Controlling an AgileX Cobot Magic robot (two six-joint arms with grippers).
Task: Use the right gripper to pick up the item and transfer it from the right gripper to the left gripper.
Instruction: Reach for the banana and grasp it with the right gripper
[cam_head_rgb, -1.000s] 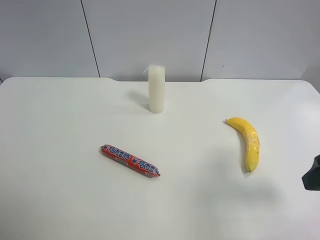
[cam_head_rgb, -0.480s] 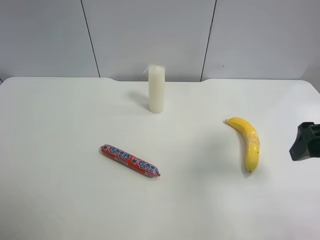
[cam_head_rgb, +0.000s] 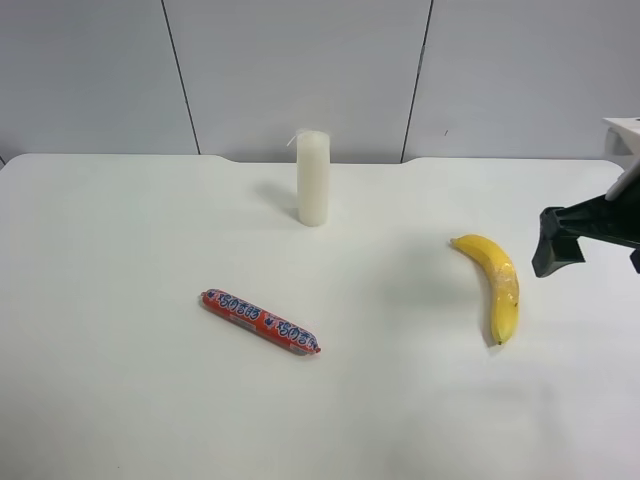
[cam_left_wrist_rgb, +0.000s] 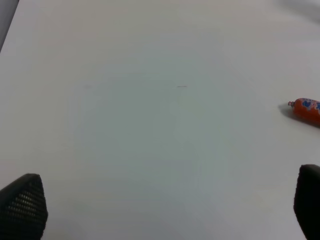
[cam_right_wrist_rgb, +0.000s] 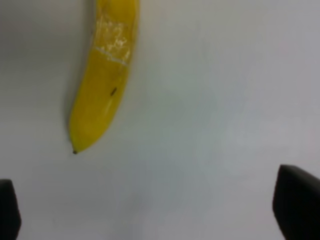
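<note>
Next, my right gripper will go to the yellow banana's middle (cam_head_rgb: 505, 287), a little toward its near end, and close there.
The yellow banana (cam_head_rgb: 495, 285) lies on the white table (cam_head_rgb: 120, 400) at the right of the exterior high view, with a pale scuffed patch on its peel. It also shows in the right wrist view (cam_right_wrist_rgb: 105, 75). My right gripper (cam_head_rgb: 592, 260) hovers just to the right of the banana, apart from it. In the right wrist view my right gripper (cam_right_wrist_rgb: 152, 212) is open and empty, with the banana's tip ahead of it. My left gripper (cam_left_wrist_rgb: 165, 205) is open and empty over bare table and is out of the exterior high view.
A red printed sausage stick (cam_head_rgb: 260, 322) lies left of centre, and its end shows in the left wrist view (cam_left_wrist_rgb: 306, 110). A white upright candle (cam_head_rgb: 313, 178) stands at the back middle. A grey panelled wall runs behind the table.
My right gripper has come in from the exterior high view's right edge, moving farther back and towards the banana. The banana, sausage and candle have not moved.
</note>
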